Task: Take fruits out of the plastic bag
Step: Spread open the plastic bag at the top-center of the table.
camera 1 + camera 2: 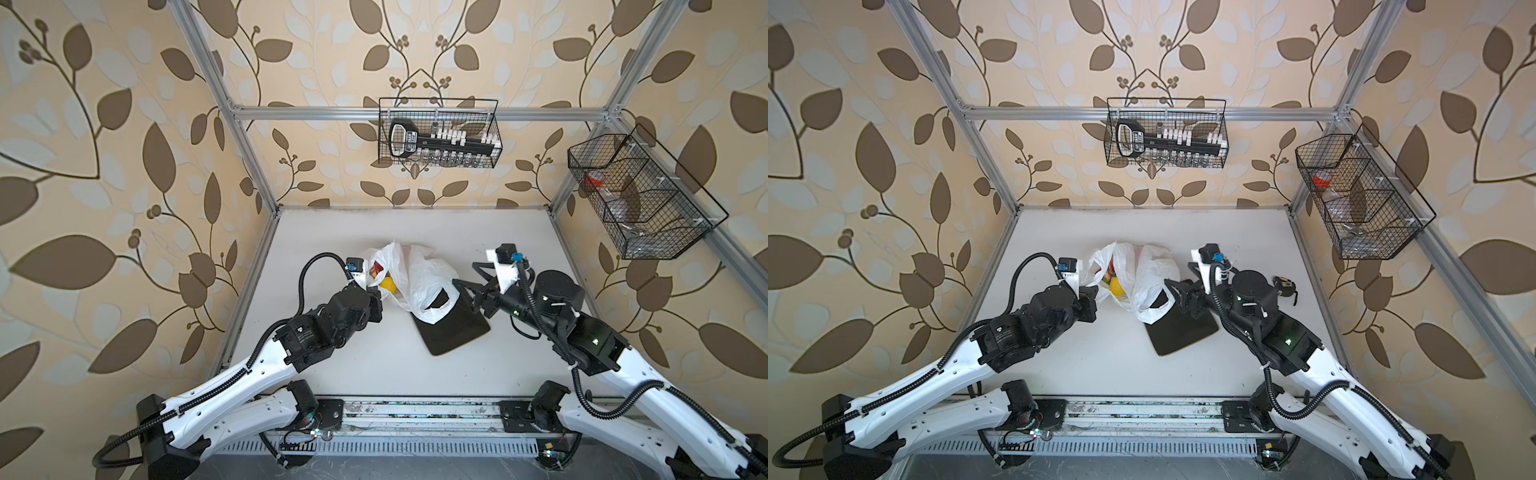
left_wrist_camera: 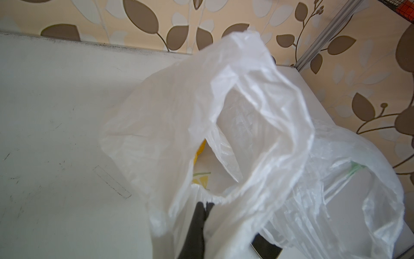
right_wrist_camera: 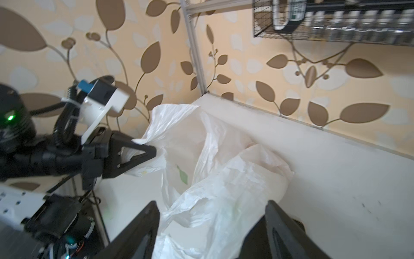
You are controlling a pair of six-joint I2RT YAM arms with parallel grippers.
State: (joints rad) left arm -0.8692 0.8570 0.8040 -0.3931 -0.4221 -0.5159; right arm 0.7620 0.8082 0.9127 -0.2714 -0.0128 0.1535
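Note:
The right gripper I have will close on the plastic bag's loose end [image 1: 430, 310], where it hangs over the black tray, opposite my left gripper's hold.
The plastic bag [image 1: 419, 274] [image 1: 1142, 274] lies crumpled mid-table, its near end draped over a black tray [image 1: 457, 332]. My left gripper [image 1: 383, 296] [image 2: 206, 204] is shut on the bag's rim at its left side, which holds the mouth up. Through the mouth I see fruits: a yellow one [image 1: 388, 284] [image 1: 1116, 286] and a red one [image 1: 377, 268]; the rest are hidden by the plastic. A yellow fruit [image 2: 201, 150] peeks out in the left wrist view. My right gripper [image 1: 471, 286] [image 3: 211, 204] stands open at the bag's right side, and loose plastic [image 3: 224, 179] shows between its spread fingers.
A black-and-yellow tape measure [image 1: 1285, 286] lies behind my right arm. A wire basket [image 1: 438, 133] hangs on the back rail, and a second one [image 1: 640, 195] hangs on the right frame. Aluminium posts stand at the table's back corners.

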